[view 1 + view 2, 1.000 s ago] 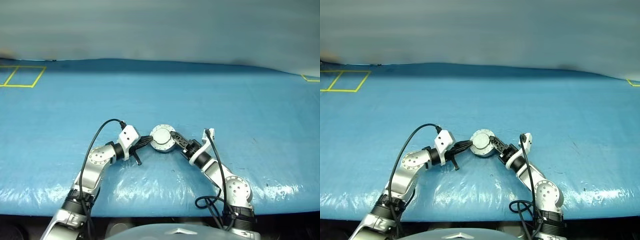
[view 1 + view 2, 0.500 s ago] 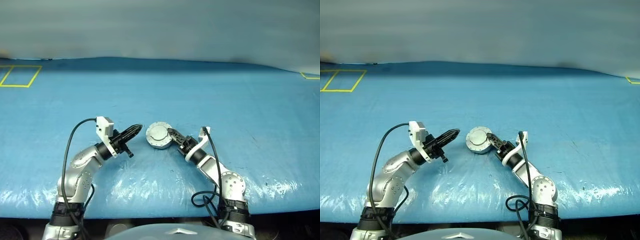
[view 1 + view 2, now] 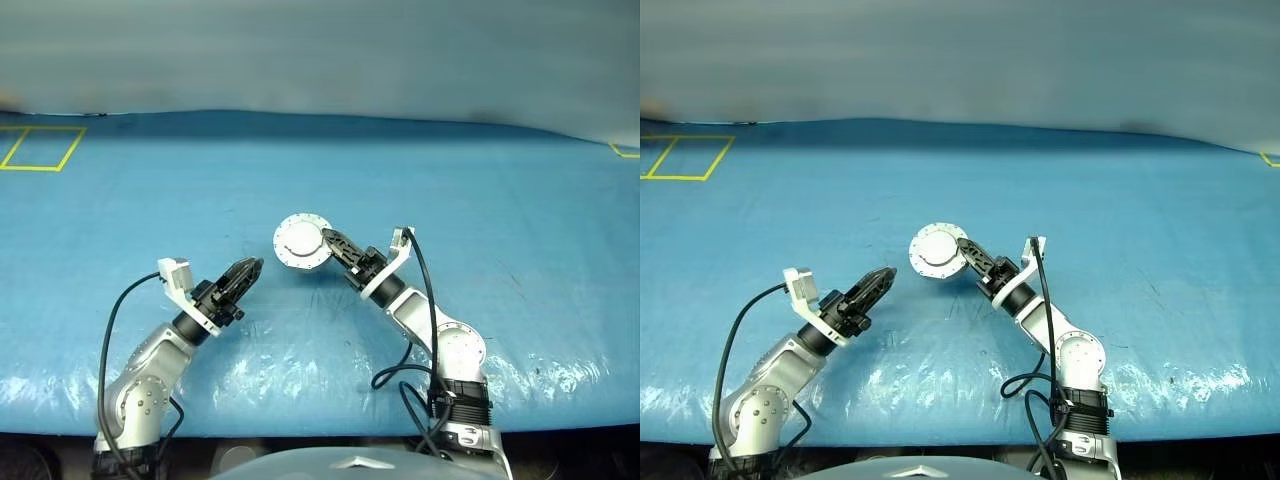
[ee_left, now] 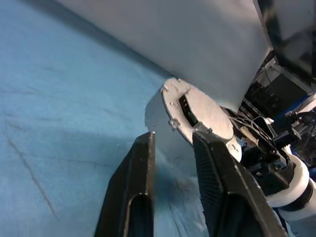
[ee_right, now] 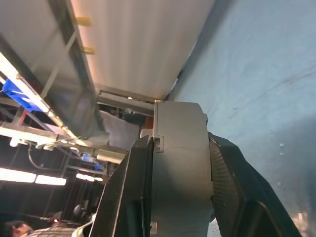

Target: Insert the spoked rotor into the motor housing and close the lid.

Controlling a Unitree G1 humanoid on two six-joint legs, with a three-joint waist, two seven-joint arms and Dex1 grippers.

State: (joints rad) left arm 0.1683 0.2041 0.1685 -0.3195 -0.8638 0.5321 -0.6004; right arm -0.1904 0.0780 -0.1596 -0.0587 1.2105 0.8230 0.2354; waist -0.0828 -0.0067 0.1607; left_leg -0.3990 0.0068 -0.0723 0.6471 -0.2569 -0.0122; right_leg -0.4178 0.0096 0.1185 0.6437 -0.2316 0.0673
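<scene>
I will open my left gripper's fingers wide, as they are too close together for the motor housing, and take its free rim (image 3: 285, 258) from my right gripper.
My right gripper (image 3: 325, 241) is shut on the rim of the motor housing (image 3: 300, 242), a thick round silver unit held tilted above the blue table. In the right wrist view the housing's (image 5: 180, 148) grey side wall sits squeezed between both fingers. Its flat pale face (image 4: 197, 111) has a small dark slot, and I cannot tell whether that face is the lid. The spoked rotor is hidden. My left gripper (image 3: 253, 266) is apart from the housing, to its left and nearer me. Its fingers (image 4: 140, 163) stand open with nothing between them.
The blue sheet covering the table (image 3: 480, 200) is wrinkled and shiny near the front edge. A yellow taped square (image 3: 40, 148) lies at the far left and a yellow tape corner (image 3: 625, 152) at the far right.
My left gripper has left the housing, drawn back to the left and toward me, rolled, and parted its fingers. My right gripper has lifted and tilted the housing.
</scene>
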